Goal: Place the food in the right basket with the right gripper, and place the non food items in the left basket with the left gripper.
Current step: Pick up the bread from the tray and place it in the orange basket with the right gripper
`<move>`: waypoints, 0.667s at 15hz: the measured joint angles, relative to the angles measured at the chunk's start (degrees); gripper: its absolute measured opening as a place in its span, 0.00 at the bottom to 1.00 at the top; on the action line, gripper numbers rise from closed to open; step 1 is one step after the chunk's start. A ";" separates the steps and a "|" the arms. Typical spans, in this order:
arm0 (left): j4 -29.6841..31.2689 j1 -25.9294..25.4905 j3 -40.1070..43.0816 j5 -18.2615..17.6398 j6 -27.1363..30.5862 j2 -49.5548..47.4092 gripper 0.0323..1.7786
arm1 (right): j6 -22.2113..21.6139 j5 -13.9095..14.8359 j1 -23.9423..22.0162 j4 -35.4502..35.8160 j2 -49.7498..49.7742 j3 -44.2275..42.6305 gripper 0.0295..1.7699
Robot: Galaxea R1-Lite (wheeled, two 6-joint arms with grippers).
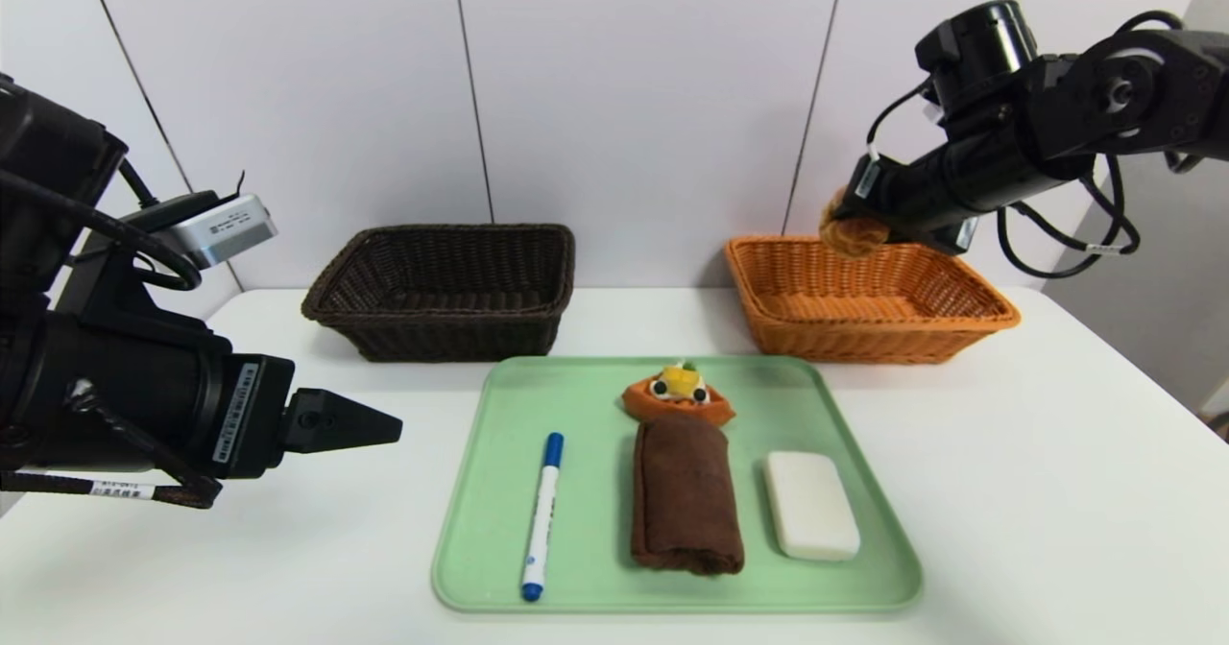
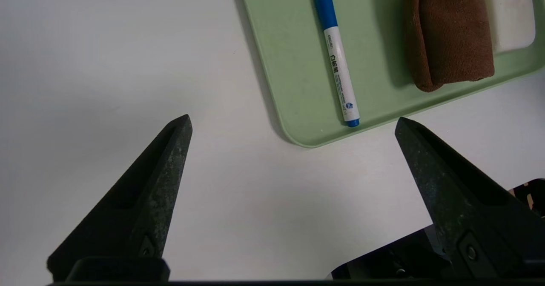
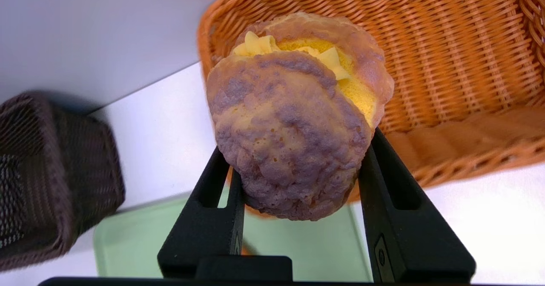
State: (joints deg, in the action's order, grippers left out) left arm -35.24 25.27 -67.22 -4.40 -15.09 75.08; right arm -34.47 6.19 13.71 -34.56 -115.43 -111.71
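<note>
The robot's right gripper should set the puff bun down on the orange basket's bottom (image 1: 849, 300) (image 3: 342, 115), by that basket's end nearer the dark brown basket.
My right gripper (image 1: 847, 226) is shut on the round pinkish-brown puff bun (image 3: 298, 115) and holds it in the air over the left rim of the orange right basket (image 1: 960, 309). On the green tray (image 1: 480, 530) the orange tart (image 1: 679, 394) lies at the back, touching the rolled brown towel (image 1: 685, 506). The blue-capped white marker (image 1: 542, 513) lies to the towel's left, the white bar (image 1: 811, 504) to its right. My left gripper (image 2: 294, 126) hangs open and empty over bare table by the tray's front-left corner. The dark brown left basket (image 1: 446, 285) stands at the back left.
The white table (image 1: 1056, 491) carries both baskets against the back wall (image 1: 653, 98), with a gap between them. The tray sits at the front centre. Cables hang from the right arm (image 1: 1056, 146) over the table's back right.
</note>
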 joint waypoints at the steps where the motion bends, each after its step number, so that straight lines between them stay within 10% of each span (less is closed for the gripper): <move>1: 0.00 0.09 0.00 -0.04 0.00 0.02 0.95 | -0.09 -0.55 -1.04 0.96 -1.57 0.00 0.42; 10: 0.02 0.39 0.20 -0.11 -0.01 0.17 0.95 | -0.66 -0.90 -4.44 3.97 -12.13 -0.02 0.42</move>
State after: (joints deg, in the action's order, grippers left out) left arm -35.22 25.66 -67.02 -4.51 -15.10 75.25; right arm -35.13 5.29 9.28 -30.59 -127.56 -111.74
